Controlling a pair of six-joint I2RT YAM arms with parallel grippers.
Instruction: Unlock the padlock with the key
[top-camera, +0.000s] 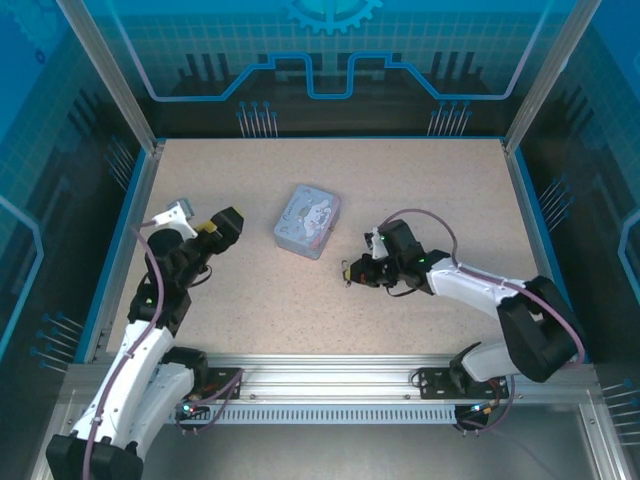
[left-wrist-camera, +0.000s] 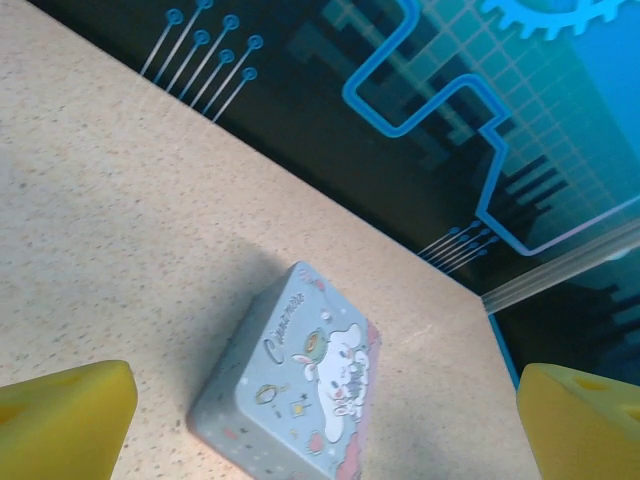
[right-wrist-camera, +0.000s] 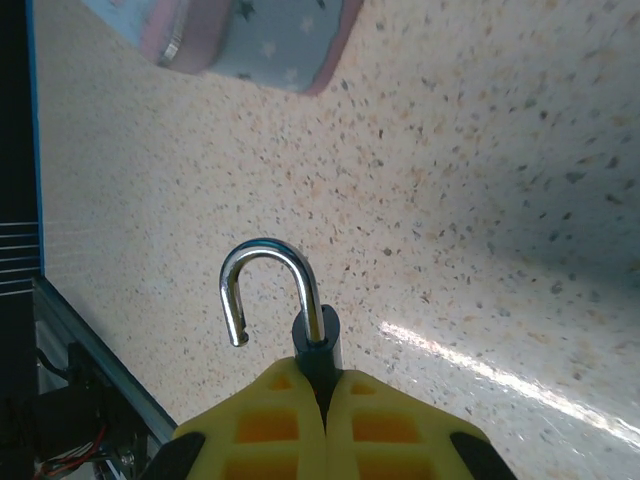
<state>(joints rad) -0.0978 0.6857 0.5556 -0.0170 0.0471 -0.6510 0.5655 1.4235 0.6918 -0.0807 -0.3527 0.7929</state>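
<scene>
My right gripper is going to the speckled table (top-camera: 344, 290) between the pale blue tin and the aluminium rail. It will let go of the padlock there.
My right gripper (right-wrist-camera: 325, 388) is shut on the padlock (right-wrist-camera: 320, 340), a small dark body pinched between the yellow fingers (right-wrist-camera: 390, 420) just above the table. Its silver shackle (right-wrist-camera: 265, 258) stands up with one leg free of the body, swung open to the left. In the top view the right gripper (top-camera: 360, 271) lies low at mid-table with the padlock (top-camera: 347, 270) at its tip. The key is out of view. My left gripper (top-camera: 222, 228) hovers open at the left, its yellow fingertips (left-wrist-camera: 70, 410) wide apart with nothing between them.
A pale blue patterned tin (top-camera: 307, 221) lies on the speckled table (top-camera: 420, 190) between the two arms, right of the left gripper, and its edge (right-wrist-camera: 250, 35) shows beyond the padlock. Blue walls and aluminium posts (top-camera: 108, 75) fence the table.
</scene>
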